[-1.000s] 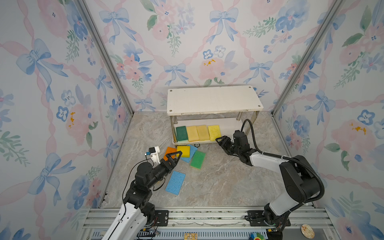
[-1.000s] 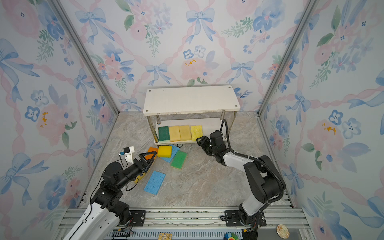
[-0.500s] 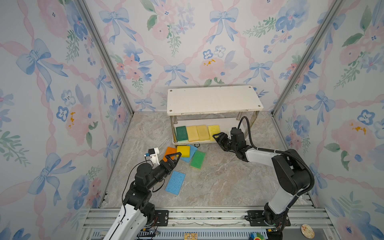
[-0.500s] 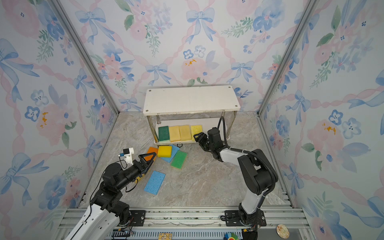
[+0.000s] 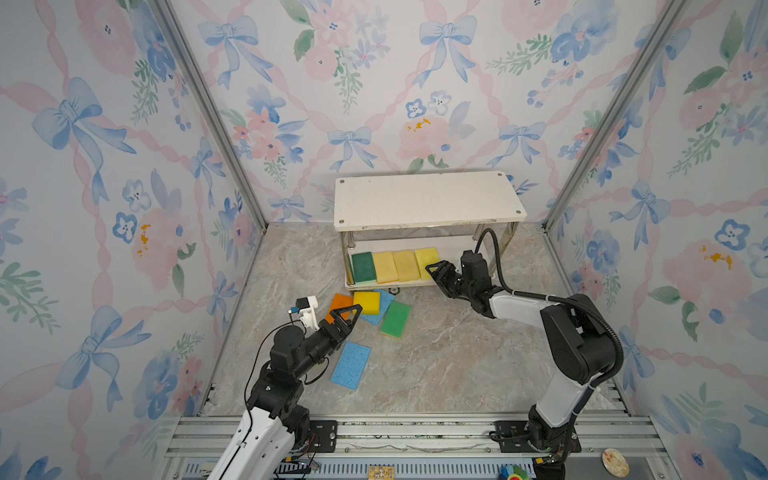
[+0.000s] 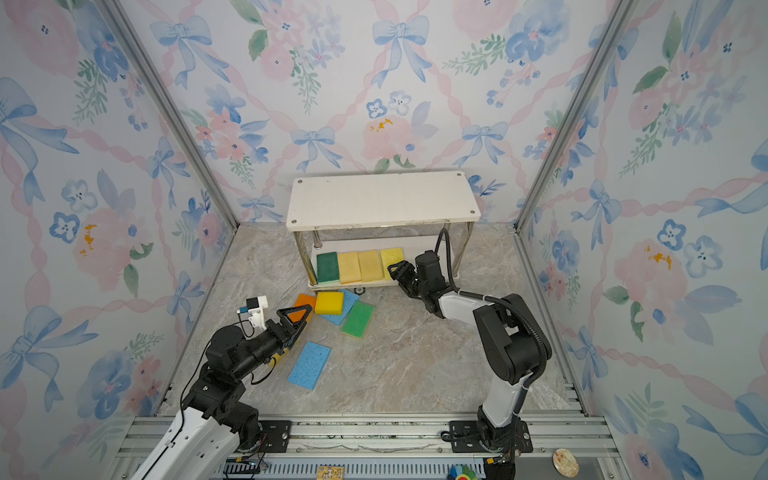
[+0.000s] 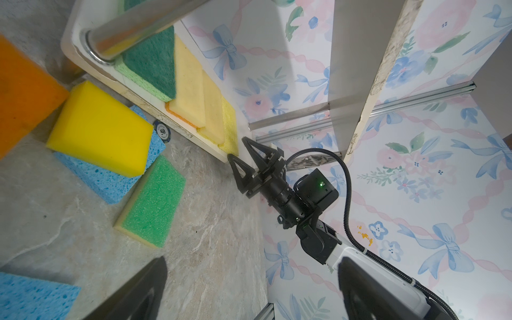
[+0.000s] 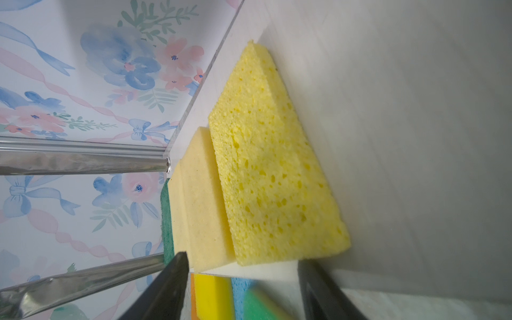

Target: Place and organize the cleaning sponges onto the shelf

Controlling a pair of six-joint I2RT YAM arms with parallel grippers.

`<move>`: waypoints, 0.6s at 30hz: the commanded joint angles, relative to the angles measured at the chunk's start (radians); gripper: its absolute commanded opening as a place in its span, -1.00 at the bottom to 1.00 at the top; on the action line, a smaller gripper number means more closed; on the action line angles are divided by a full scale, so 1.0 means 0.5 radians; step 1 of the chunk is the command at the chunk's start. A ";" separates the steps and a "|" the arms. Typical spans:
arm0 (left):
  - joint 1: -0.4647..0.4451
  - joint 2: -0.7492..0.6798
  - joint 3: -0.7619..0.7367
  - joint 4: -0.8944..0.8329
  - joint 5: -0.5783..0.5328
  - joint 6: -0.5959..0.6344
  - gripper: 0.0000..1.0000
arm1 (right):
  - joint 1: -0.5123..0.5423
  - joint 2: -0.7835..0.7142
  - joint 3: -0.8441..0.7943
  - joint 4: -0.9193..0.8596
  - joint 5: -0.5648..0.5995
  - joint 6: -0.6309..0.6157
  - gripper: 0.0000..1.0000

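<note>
The robot's right gripper should go next to the green sponge and close on its near end [image 5: 398, 333], which is farthest from the shelf.
The shelf [image 5: 428, 199] stands at the back wall. Its lower board [image 8: 388, 166] carries a row of cleaning sponges: dark green [image 5: 363, 267], two tan-yellow [image 5: 385, 267] [image 5: 406, 265] and a porous pale yellow one [image 8: 271, 171]. My right gripper [image 5: 436, 270] [image 8: 243, 260] is open just in front of the pale yellow sponge, holding nothing. On the floor lie an orange sponge [image 5: 340, 305], a yellow sponge [image 7: 102, 133] resting on a blue one [image 7: 110, 180], a green one [image 5: 395, 318] and another blue one [image 5: 351, 365]. My left gripper [image 5: 347, 313] [image 7: 253, 260] hovers open by the orange sponge.
A small round dark thing [image 7: 162, 131] sits on the floor at the shelf's front edge. Chrome legs [image 8: 83, 162] frame the lower tier. Floral walls enclose the marble floor [image 5: 449, 365] on three sides, with metal rails along the front.
My right gripper has edged in closer to the lower board's front edge and the pale yellow sponge. The left arm has stayed where it was.
</note>
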 commanded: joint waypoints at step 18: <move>-0.162 0.592 0.041 -0.153 -0.141 0.569 0.96 | 0.366 -0.612 -0.260 -0.825 0.119 -0.373 0.34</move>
